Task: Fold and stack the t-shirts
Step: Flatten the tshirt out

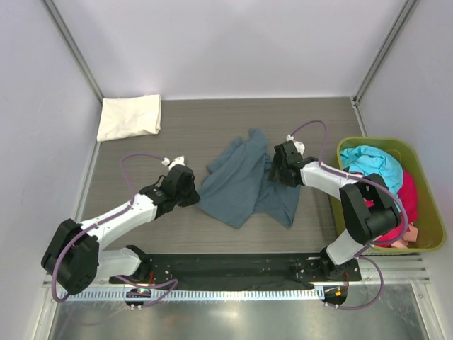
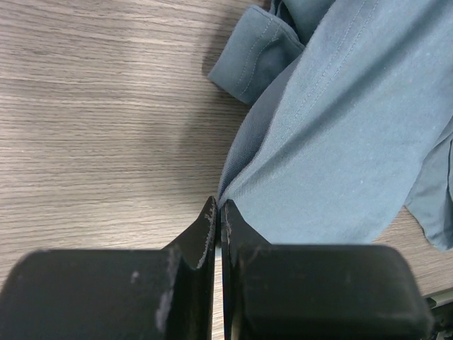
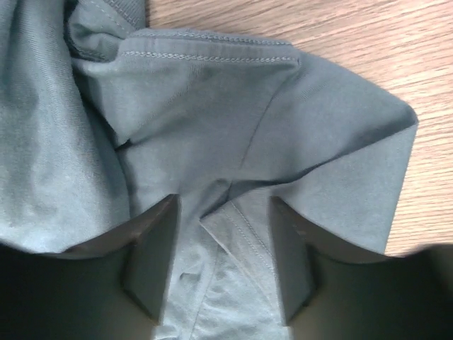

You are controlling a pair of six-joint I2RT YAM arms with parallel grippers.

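Note:
Next, my right gripper moves lower and pinches that corner [image 3: 221,219], the dark slate-blue t-shirt's stitched corner that is loose between my open fingers, before I spread the t-shirt out.
The dark slate-blue t-shirt [image 1: 244,183] lies crumpled in the middle of the table. My left gripper [image 1: 192,190] is at its left edge; in the left wrist view the jaws [image 2: 219,205] are shut and pinch the shirt's [image 2: 347,127] hem at their tips. My right gripper [image 1: 276,167] is on the shirt's right side; in the right wrist view it [image 3: 223,202] is open and straddles a stitched fold of the shirt [image 3: 212,106]. A folded cream-white t-shirt [image 1: 129,117] lies at the back left. The turquoise [image 1: 371,161] and pink-red [image 1: 409,195] t-shirts are in the bin.
The olive-green bin [image 1: 433,212] stands at the right edge of the table, close to the right arm. White walls with metal posts enclose the table at the back and both sides. Bare wood-grain table [image 1: 198,127] lies behind the shirt.

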